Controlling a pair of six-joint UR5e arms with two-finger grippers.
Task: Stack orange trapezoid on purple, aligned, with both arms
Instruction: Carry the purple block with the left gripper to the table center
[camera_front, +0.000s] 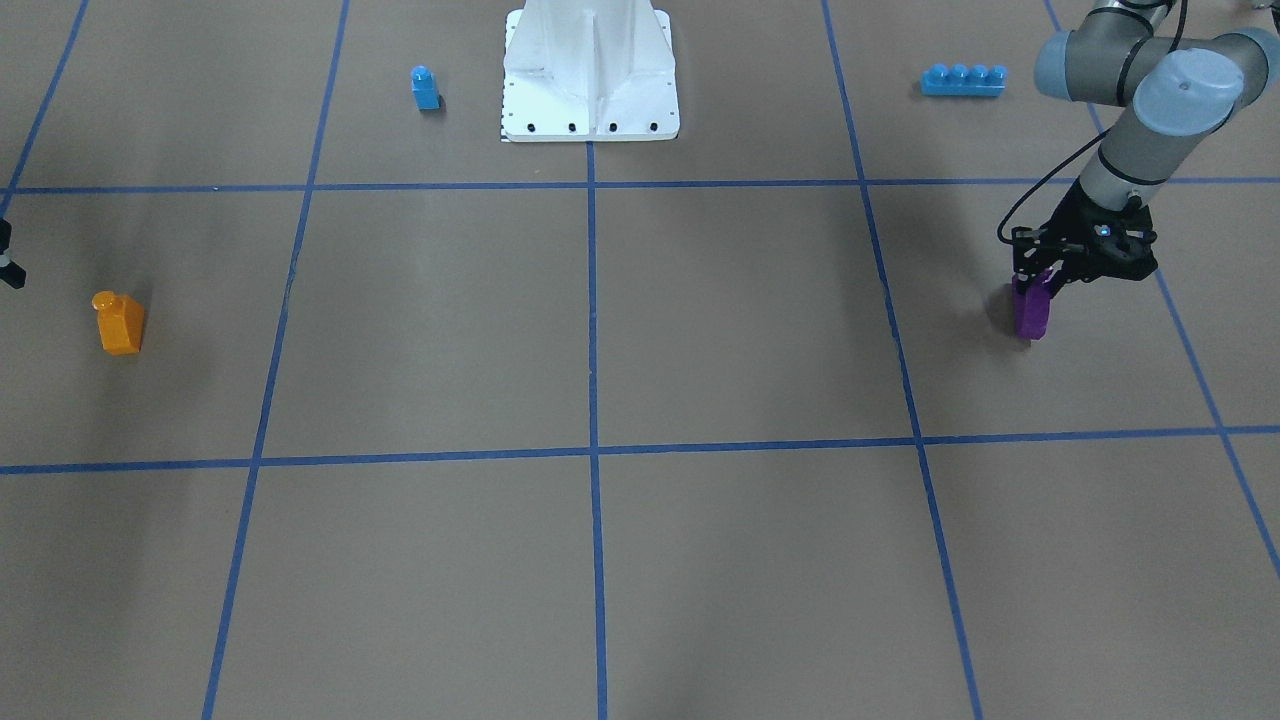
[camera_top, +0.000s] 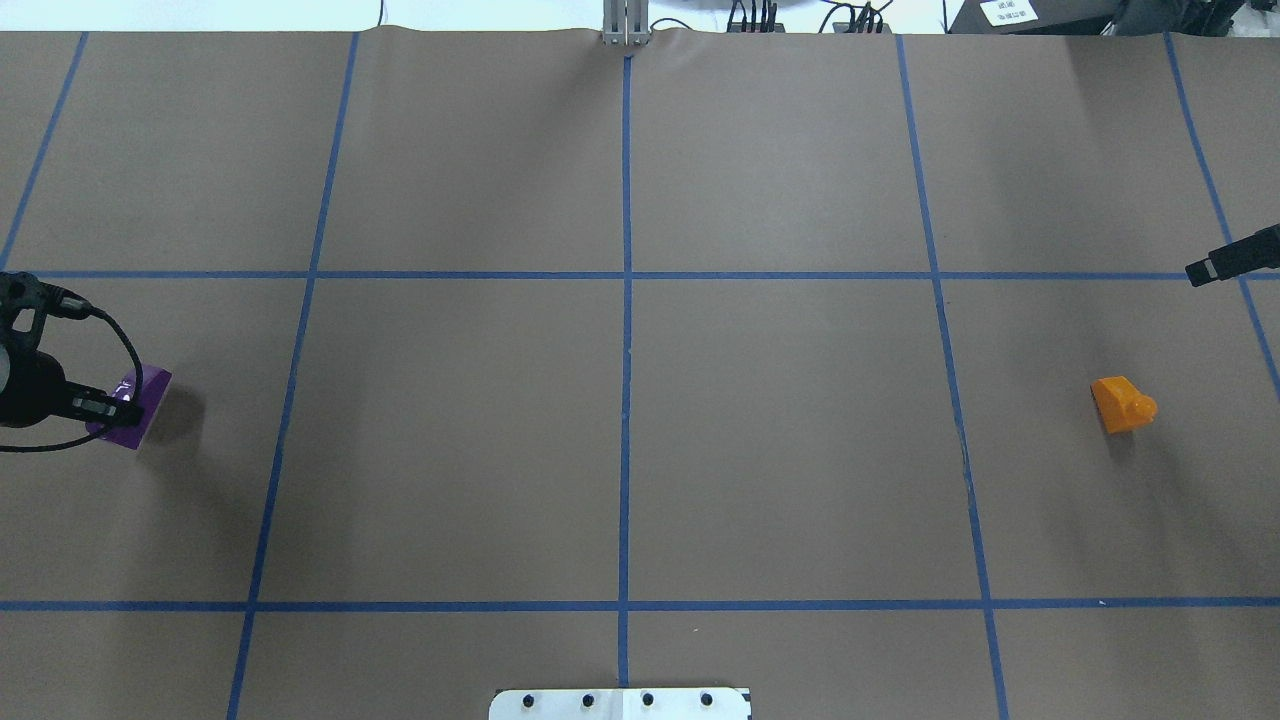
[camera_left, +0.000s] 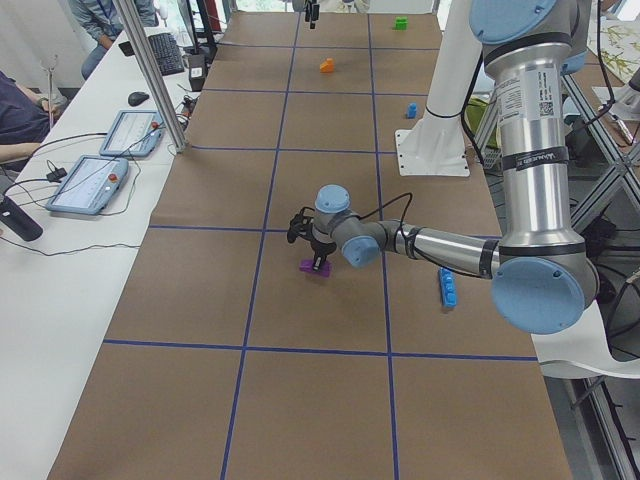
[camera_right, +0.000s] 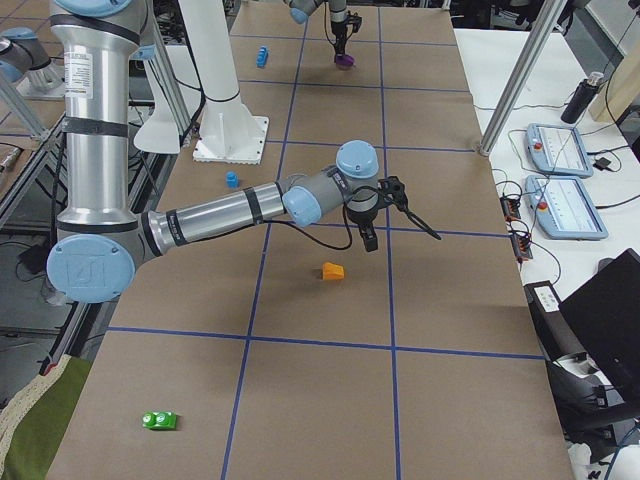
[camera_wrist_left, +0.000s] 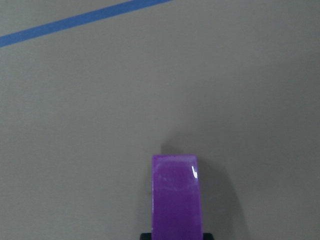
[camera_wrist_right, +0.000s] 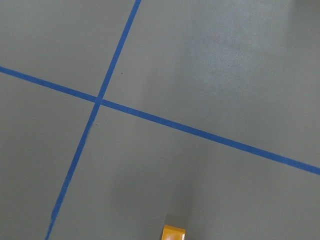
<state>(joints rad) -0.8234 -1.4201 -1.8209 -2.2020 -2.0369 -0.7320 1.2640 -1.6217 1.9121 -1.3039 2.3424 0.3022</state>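
The robot's left gripper needs to release the purple block on the middle blue line (camera_front: 590, 360) between the places where that line crosses the cross lines.
The purple block (camera_front: 1030, 312) hangs in my left gripper just above the table's left end, as the overhead view (camera_top: 148, 392) also shows. My left gripper (camera_front: 1043, 285) reaches down from above it and is shut on its top. The left wrist view shows the purple block (camera_wrist_left: 176, 200) between the fingers. The orange trapezoid (camera_front: 120, 325) stands alone at the right end, with its stud up, also seen in the overhead view (camera_top: 1122, 403). My right gripper (camera_top: 1198, 272) hovers a little beyond it and apart from it. I cannot tell whether it is open or shut. The right wrist view shows only the orange trapezoid's top edge (camera_wrist_right: 173, 233).
A small blue one-stud block (camera_front: 425, 88) stands beside the white base pedestal (camera_front: 590, 110). A long blue four-stud brick (camera_front: 963, 80) lies behind the left arm. A green block (camera_right: 160, 420) lies at the table's near right corner. Operators' consoles sit along the far edge.
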